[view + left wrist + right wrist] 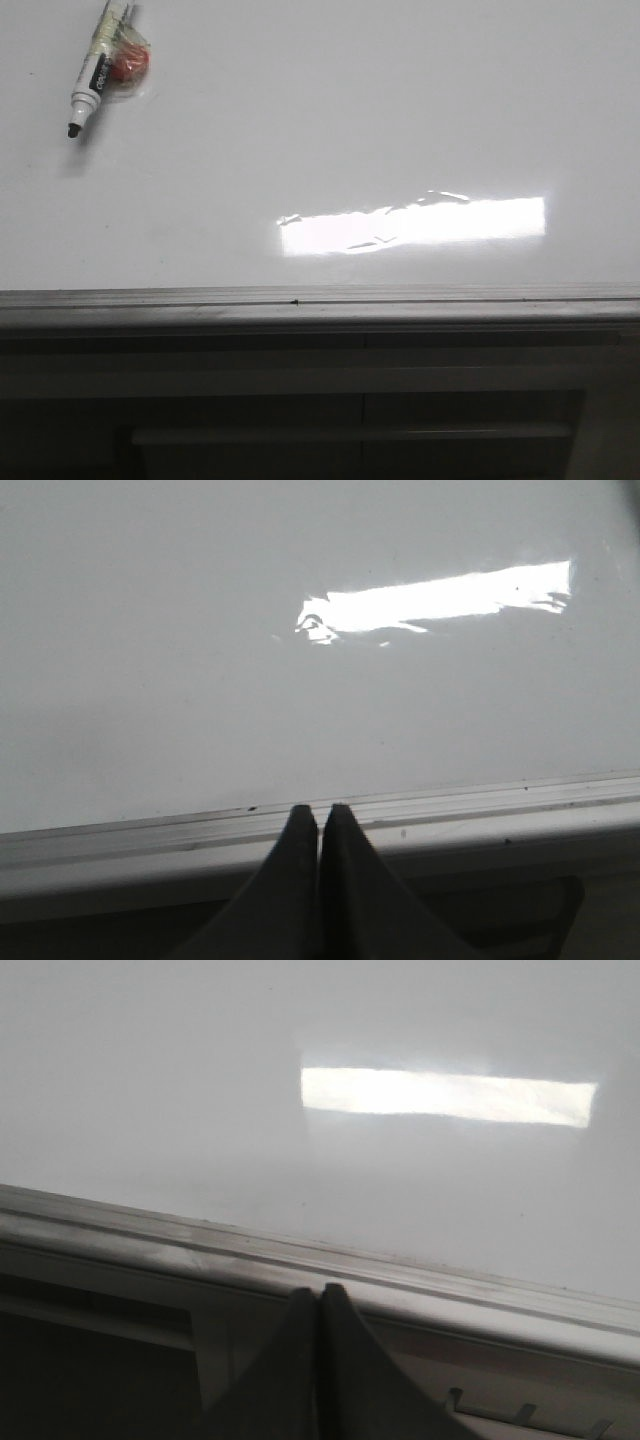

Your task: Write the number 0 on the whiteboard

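Observation:
My left gripper grips the front end [84,101] of the white marker next, just behind its black tip.
The whiteboard [320,120] is glossy white with a grey metal frame along its near edge and fills most of the front view. No drawn line shows on it; the number 0 is not in view. A white marker with a black tip [93,72] lies uncapped at the board's far left, beside a red round thing [128,64]. My left gripper [319,812] is shut and empty over the board's near frame [450,810]. My right gripper [319,1292] is shut and empty over the same frame [150,1240]. Neither gripper shows in the front view.
A bright rectangular glare patch [415,225] lies on the board right of centre. It also shows in the left wrist view [440,598] and the right wrist view [445,1095]. Below the frame is a dark panelled surface [320,410].

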`<act>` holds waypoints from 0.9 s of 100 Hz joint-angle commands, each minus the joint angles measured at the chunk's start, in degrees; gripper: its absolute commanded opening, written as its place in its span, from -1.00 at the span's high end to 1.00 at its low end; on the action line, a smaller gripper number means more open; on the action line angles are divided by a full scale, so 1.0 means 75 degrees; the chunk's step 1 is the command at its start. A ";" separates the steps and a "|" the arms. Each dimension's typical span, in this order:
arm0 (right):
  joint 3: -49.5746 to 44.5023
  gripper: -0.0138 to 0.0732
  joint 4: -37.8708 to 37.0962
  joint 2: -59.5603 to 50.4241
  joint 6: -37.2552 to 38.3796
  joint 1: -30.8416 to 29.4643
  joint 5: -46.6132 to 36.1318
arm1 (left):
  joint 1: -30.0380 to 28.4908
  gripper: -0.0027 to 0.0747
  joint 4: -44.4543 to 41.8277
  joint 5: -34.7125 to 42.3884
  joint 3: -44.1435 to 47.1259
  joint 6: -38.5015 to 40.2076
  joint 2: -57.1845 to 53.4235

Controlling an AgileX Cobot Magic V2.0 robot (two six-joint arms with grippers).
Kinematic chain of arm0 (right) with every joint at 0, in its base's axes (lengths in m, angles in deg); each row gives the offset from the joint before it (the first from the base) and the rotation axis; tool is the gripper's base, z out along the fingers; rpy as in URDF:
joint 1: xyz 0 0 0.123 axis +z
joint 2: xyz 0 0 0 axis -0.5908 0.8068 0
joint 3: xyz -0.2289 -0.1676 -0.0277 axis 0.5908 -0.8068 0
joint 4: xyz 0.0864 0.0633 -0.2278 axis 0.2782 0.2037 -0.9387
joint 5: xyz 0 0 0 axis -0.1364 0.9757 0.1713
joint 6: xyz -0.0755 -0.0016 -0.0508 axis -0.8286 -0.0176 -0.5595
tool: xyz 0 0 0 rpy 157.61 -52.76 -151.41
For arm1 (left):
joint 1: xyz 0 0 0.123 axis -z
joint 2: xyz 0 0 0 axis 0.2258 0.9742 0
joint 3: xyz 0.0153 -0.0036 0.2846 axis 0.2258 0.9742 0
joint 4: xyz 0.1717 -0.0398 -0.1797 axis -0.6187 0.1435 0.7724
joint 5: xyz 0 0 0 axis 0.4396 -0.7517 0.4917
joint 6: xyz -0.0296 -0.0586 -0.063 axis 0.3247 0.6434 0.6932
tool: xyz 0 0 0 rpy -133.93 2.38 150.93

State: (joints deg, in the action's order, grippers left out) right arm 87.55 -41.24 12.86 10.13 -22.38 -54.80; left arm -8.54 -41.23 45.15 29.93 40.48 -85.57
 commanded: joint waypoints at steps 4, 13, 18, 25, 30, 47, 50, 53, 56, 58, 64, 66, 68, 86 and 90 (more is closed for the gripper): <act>-0.0103 0.85 -0.0003 -0.0161 -0.0004 -0.0031 -0.0201 | -0.0007 0.98 0.0088 0.0466 0.0262 0.0090 -0.0227; -0.0103 0.85 -0.0003 -0.0161 -0.0004 -0.0031 -0.0201 | -0.0007 0.98 0.0088 0.0466 0.0262 0.0090 -0.0227; -0.0103 0.85 -0.0003 -0.0161 -0.0004 -0.0031 -0.0201 | -0.0007 0.98 0.0088 0.0466 0.0262 0.0090 -0.0227; -0.0103 0.85 -0.0003 -0.0161 -0.0004 -0.0031 -0.0201 | -0.0007 0.98 0.0088 0.0466 0.0262 0.0090 -0.0227; -0.0103 0.85 -0.0003 -0.0161 -0.0004 -0.0031 -0.0201 | -0.0007 0.98 0.0088 0.0466 0.0262 0.0090 -0.0227; -0.0103 0.85 -0.0003 -0.0161 -0.0004 -0.0031 -0.0201 | -0.0007 0.98 0.0088 0.0466 0.0262 0.0090 -0.0227; -0.0103 0.85 -0.0003 -0.0161 -0.0004 -0.0031 -0.0201 | -0.0007 0.98 0.0088 0.0466 0.0262 0.0090 -0.0227; -0.0103 0.85 -0.0003 -0.0161 -0.0004 -0.0031 -0.0201 | -0.0007 0.98 0.0088 0.0466 0.0262 0.0090 -0.0227; -0.0103 0.85 -0.0003 -0.0161 -0.0004 -0.0031 -0.0201 | -0.0007 0.98 0.0088 0.0466 0.0262 0.0090 -0.0227; -0.0103 0.85 -0.0003 -0.0161 -0.0004 -0.0031 -0.0201 | -0.0007 0.98 0.0088 0.0466 0.0262 0.0090 -0.0227; -0.0103 0.85 -0.0003 -0.0161 -0.0004 -0.0031 -0.0201 | -0.0007 0.98 0.0088 0.0466 0.0262 0.0090 -0.0227; -0.0103 0.85 -0.0003 -0.0161 -0.0004 -0.0031 -0.0201 | -0.0007 0.98 0.0088 0.0466 0.0262 0.0090 -0.0227; -0.0103 0.85 -0.0003 -0.0161 -0.0004 -0.0031 -0.0201 | -0.0007 0.98 0.0088 0.0466 0.0262 0.0090 -0.0227; -0.0103 0.85 -0.0064 -0.0161 -0.0004 -0.0031 -0.0296 | -0.0007 0.98 0.0165 0.0490 0.0262 0.0090 -0.0227; -0.0103 0.85 -0.0081 -0.0161 -0.0004 -0.0031 -0.0586 | -0.0007 0.98 0.0601 0.0641 0.0262 0.0090 -0.0227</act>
State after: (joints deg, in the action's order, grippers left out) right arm 87.55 -41.24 12.86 10.13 -22.38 -54.90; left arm -8.54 -40.75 45.30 29.93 40.48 -85.57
